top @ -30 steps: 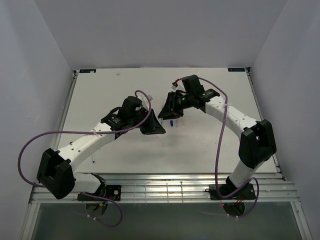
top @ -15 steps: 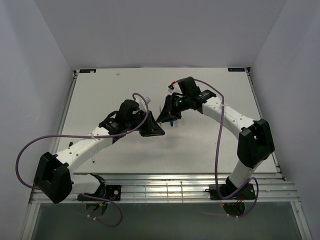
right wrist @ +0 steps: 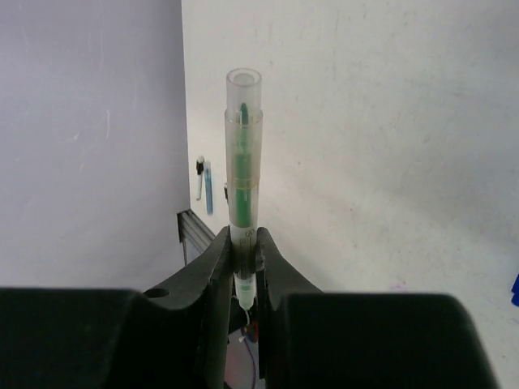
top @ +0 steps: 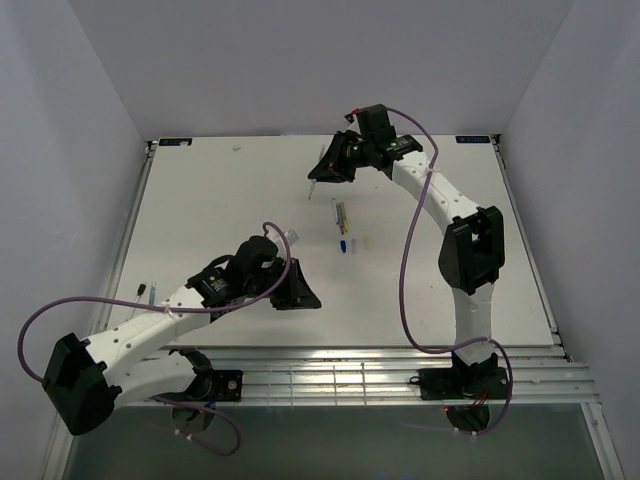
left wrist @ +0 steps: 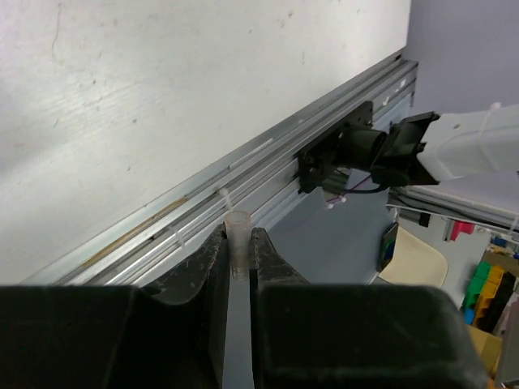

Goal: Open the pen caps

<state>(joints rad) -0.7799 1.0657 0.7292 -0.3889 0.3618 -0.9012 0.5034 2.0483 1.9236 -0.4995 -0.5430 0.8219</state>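
Note:
Next, my left gripper lets go of the clear pen cap on the table (top: 338, 251), where I need to set it down by the near end of the blue cap.
My left gripper (left wrist: 238, 237) is shut on a short clear pen cap (left wrist: 238, 231) that stands up between its tips. In the top view the left gripper (top: 304, 297) sits near the table's front edge. My right gripper (right wrist: 243, 237) is shut on a clear pen (right wrist: 243, 154) with a green core, which sticks out past the jaws. From above, the right gripper (top: 322, 170) hovers at the far middle of the table. Between the arms lie thin pens (top: 341, 216), a small blue thing and two small pale caps (top: 344, 245).
Two more pens (top: 146, 293) lie near the table's left edge; the right wrist view shows them as a white and a blue stick (right wrist: 204, 185). A metal rail (left wrist: 243, 174) runs along the front edge of the table. Purple cables loop from both arms.
The two grippers have pulled apart: the left drew back toward the front edge with the cap, and the right swung to the far side with the pen.

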